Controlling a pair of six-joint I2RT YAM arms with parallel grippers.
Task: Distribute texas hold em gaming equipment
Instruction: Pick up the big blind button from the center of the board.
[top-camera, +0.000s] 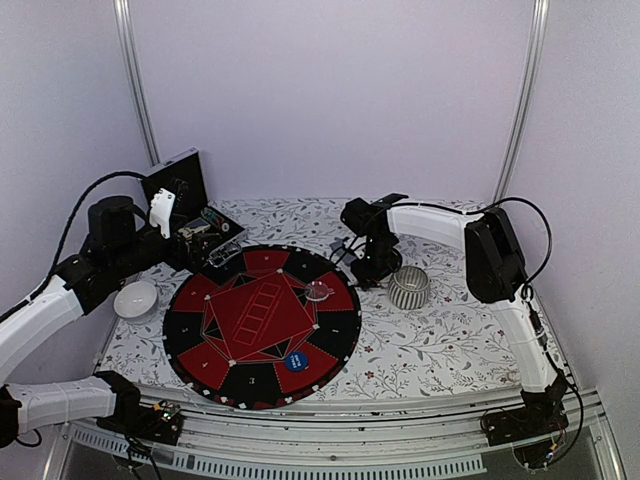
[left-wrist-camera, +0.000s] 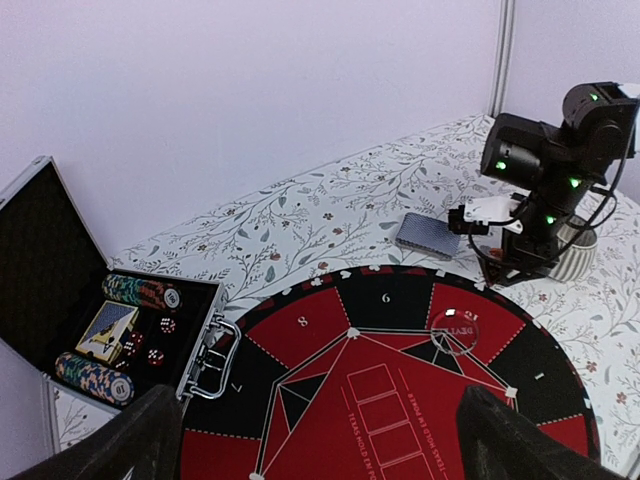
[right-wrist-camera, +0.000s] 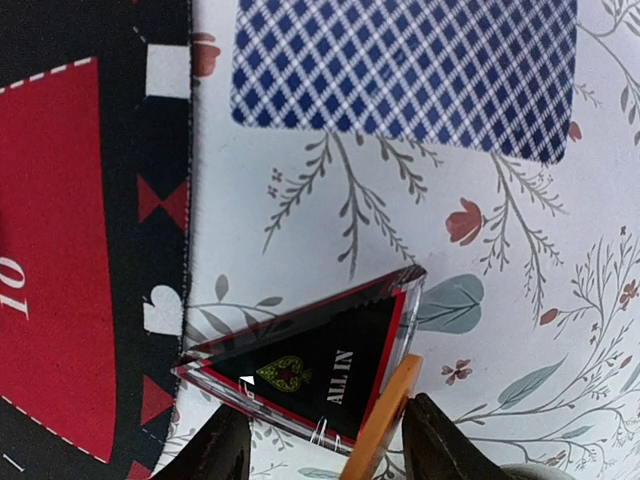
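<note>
The orange disc beside the mat (top-camera: 246, 263), between the open fingers of my right gripper, should be gripped next by my right gripper; it's too early for my left gripper to take it.
In the right wrist view my right gripper (right-wrist-camera: 330, 450) stands open over the flowered cloth beside the mat. Between its fingers lie a black triangular "ALL IN" marker (right-wrist-camera: 310, 365) and an orange disc (right-wrist-camera: 385, 420). The disc stands on edge, leaning on the marker and touching the right finger (right-wrist-camera: 450, 445). A deck of blue-backed cards (right-wrist-camera: 410, 70) lies just beyond. A clear dealer disc (top-camera: 320, 291) and a blue disc (top-camera: 294, 364) rest on the round red-and-black mat (top-camera: 215, 345). My left gripper (left-wrist-camera: 320, 440) hangs wide open above the mat, holding nothing.
The open black case (left-wrist-camera: 50, 260) at the back left holds rows of chips (left-wrist-camera: 140, 292), cards and dice. A ribbed silver cup (top-camera: 408, 288) stands right of the mat, close to the right gripper (top-camera: 368, 275). A white round dish (top-camera: 135, 299) sits left of the mat.
</note>
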